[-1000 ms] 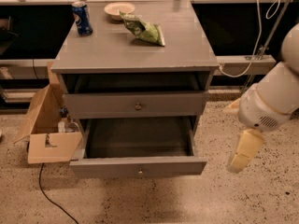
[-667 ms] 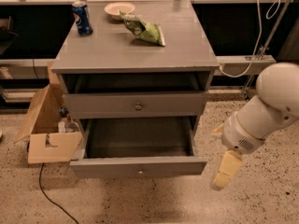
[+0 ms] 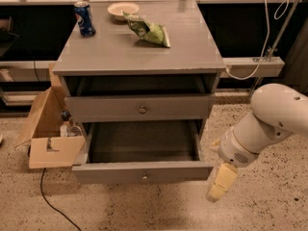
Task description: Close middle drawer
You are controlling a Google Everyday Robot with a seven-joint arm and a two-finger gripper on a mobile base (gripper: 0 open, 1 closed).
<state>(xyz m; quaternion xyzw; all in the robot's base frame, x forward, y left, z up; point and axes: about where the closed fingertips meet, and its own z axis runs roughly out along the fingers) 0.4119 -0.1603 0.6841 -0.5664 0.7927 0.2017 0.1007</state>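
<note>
The middle drawer's front (image 3: 188, 172) should be gripped next, so my gripper should go there and close between the drawer's brass knob and the end nearest the white arm.
The middle drawer (image 3: 144, 171) is grey with a small brass knob on its flat front. It is pulled far out of the cabinet and its inside is empty. The top drawer (image 3: 142, 109) above it stands nearly closed, with a dark gap under the cabinet top. The lowest drawer is hidden beneath the open one. My gripper (image 3: 215, 194) hangs from the white arm (image 3: 269, 119), pointing down. It is just right of the open drawer's front right corner and apart from it. Its beige fingers are fully open, holding nothing.
On the cabinet top (image 3: 192, 47) stand a blue soda can (image 3: 84, 18), a white bowl (image 3: 122, 8) and a green chip bag (image 3: 148, 30). An open cardboard box (image 3: 50, 129) sits left of the cabinet, with a black cable (image 3: 53, 206) on the speckled floor.
My arm and gripper have moved left and slightly down, closer to the open drawer's right front corner. The drawers have not moved.
</note>
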